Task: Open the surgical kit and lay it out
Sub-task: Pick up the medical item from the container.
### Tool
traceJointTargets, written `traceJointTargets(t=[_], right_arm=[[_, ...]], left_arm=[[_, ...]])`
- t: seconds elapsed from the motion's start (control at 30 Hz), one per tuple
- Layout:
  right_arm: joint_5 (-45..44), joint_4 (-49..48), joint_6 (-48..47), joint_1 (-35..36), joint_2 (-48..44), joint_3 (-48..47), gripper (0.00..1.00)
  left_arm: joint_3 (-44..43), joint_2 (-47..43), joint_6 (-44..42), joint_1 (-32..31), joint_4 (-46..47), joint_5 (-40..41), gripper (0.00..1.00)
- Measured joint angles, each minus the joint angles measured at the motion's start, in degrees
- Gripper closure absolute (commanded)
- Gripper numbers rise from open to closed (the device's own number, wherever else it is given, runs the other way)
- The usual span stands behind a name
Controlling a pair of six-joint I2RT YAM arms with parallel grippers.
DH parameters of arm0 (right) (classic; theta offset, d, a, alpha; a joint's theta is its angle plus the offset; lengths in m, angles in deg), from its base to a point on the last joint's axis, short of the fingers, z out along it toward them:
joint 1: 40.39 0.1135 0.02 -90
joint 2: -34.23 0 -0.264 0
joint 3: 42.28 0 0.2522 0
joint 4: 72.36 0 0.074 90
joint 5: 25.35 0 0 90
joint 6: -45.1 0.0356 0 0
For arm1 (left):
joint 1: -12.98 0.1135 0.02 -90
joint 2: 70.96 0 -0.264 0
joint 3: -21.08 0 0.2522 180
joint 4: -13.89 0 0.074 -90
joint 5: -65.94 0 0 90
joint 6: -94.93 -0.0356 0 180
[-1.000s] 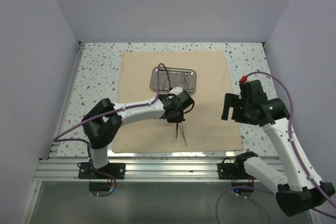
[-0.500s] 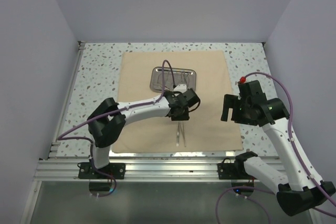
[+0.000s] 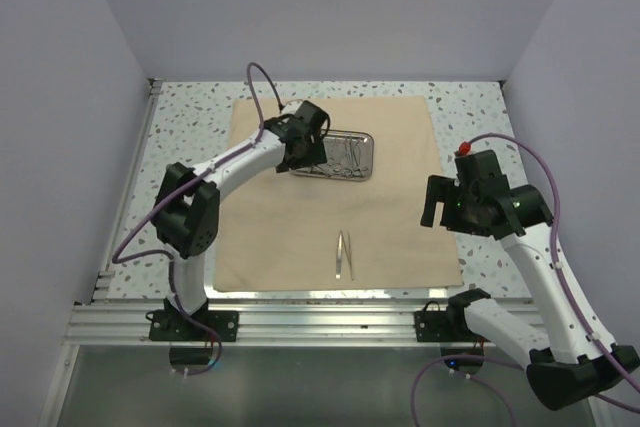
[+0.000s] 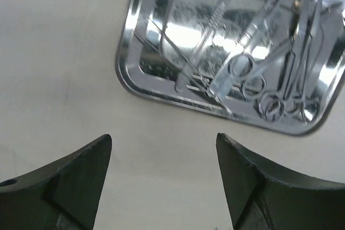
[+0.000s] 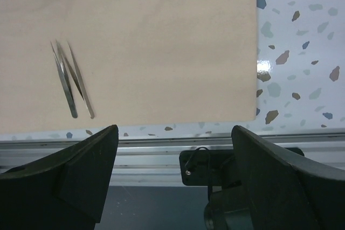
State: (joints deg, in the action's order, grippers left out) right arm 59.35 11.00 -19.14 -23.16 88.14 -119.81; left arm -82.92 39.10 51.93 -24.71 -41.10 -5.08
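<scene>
The thin tweezers lie across the steel tray's near rim, and next my left gripper will close on the middle of the thin tweezers (image 3: 317, 167) (image 4: 190, 69).
The tan cloth (image 3: 390, 147) of the surgical kit lies spread flat on the table. On its far half sits the shiny steel tray (image 3: 350, 155), which holds several ring-handled instruments (image 4: 269, 103). My left gripper (image 3: 300, 150) hovers open over the cloth at the tray's left end, with its dark fingers (image 4: 75, 181) empty and the tray rim (image 4: 161, 94) just ahead. Slim steel tweezers (image 3: 345, 254) lie loose on the near part of the cloth (image 5: 161, 30), and the right wrist view also shows these tweezers (image 5: 71, 82). My right gripper (image 3: 432, 203) hangs open and empty off the cloth's right edge.
Speckled terrazzo tabletop (image 3: 190, 137) surrounds the cloth, with white walls on three sides. An aluminium rail (image 5: 151, 149) runs along the near edge and carries the arm bases. A purple cable (image 3: 262, 82) arcs above the left arm.
My left gripper opened and left the tweezers on the near cloth. It then swung away to the far side, to the tray's left end. The right arm stayed still.
</scene>
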Motion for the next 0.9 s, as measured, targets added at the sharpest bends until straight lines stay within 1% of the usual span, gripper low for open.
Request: traceJointTargets(t=[0.03, 0.07, 0.17, 0.33, 0.47, 0.73, 0.9], right_arm=[[-0.31, 0.00, 0.13, 0.00, 0.20, -0.61, 0.10], [-0.72, -0.04, 0.17, 0.02, 0.48, -1.25, 0.10], [-1.92, -0.02, 0.35, 0.02, 1.31, -2.86, 0.10], [-3.45, 0.31, 1.22, 0.02, 1.64, -3.37, 0.10], [-4.92, 0.94, 1.68, 0.00, 1.64, -3.41, 0.10], [-7.80, 3.21, 1.81, 0.00, 1.64, -3.78, 0.09], [-8.33, 3.26, 1.77, 0.02, 2.01, -3.78, 0.09]], left_arm=[[-1.44, 1.46, -0.35, 2.01, -0.02, -0.11, 0.15], [-1.88, 1.95, -0.42, 3.26, 0.11, -0.02, 0.14], [-6.97, 7.39, -1.20, 6.51, 0.63, -0.59, 0.13], [-13.92, 15.21, -1.33, 8.55, 1.29, -2.64, 0.13], [-17.99, 19.15, -1.03, 9.27, 1.31, -3.82, 0.14], [-18.69, 20.33, 1.33, 9.49, 0.63, -4.26, 0.20], [-17.40, 20.33, 2.05, 9.49, 0.79, -4.81, 0.30]])
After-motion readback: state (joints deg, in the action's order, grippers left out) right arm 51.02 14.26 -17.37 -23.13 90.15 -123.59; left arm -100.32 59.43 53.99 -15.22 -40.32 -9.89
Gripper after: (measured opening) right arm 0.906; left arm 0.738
